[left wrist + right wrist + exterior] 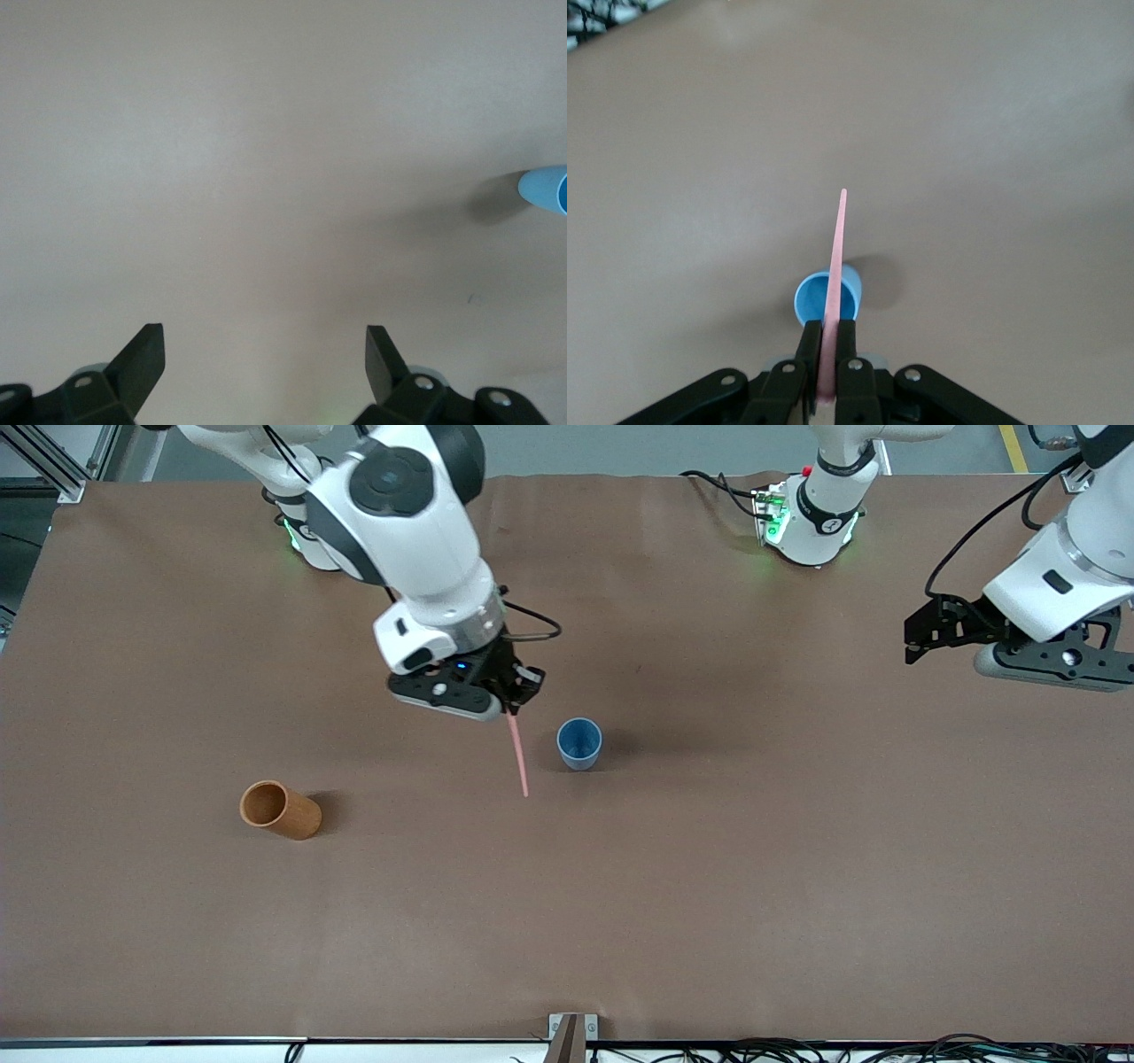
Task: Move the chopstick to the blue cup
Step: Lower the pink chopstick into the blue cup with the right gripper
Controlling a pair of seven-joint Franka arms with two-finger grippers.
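Observation:
Next, my right gripper needs to lower the pale pink chopstick, now held up beside the cup, into the blue cup (580, 749) (824, 297) before letting go, so that it will rest inside, leaning on the cup's rim.
My right gripper (512, 707) is shut on one end of the pale pink chopstick (517, 755) and holds it up in the air, its free end slanting down over the table beside the blue cup (579, 743). The cup stands upright near the table's middle. In the right wrist view the chopstick (834, 266) runs out from between the fingers (808, 341) and crosses in front of the blue cup (811, 299). My left gripper (912, 642) is open and empty, waiting above the left arm's end of the table. In the left wrist view the gripper (265, 345) shows bare table, with the cup's edge (545, 189) at the frame's border.
An orange-brown cylindrical cup (280, 810) stands upright toward the right arm's end of the table, nearer to the front camera than the blue cup. Brown table cover (709, 886) spreads all round.

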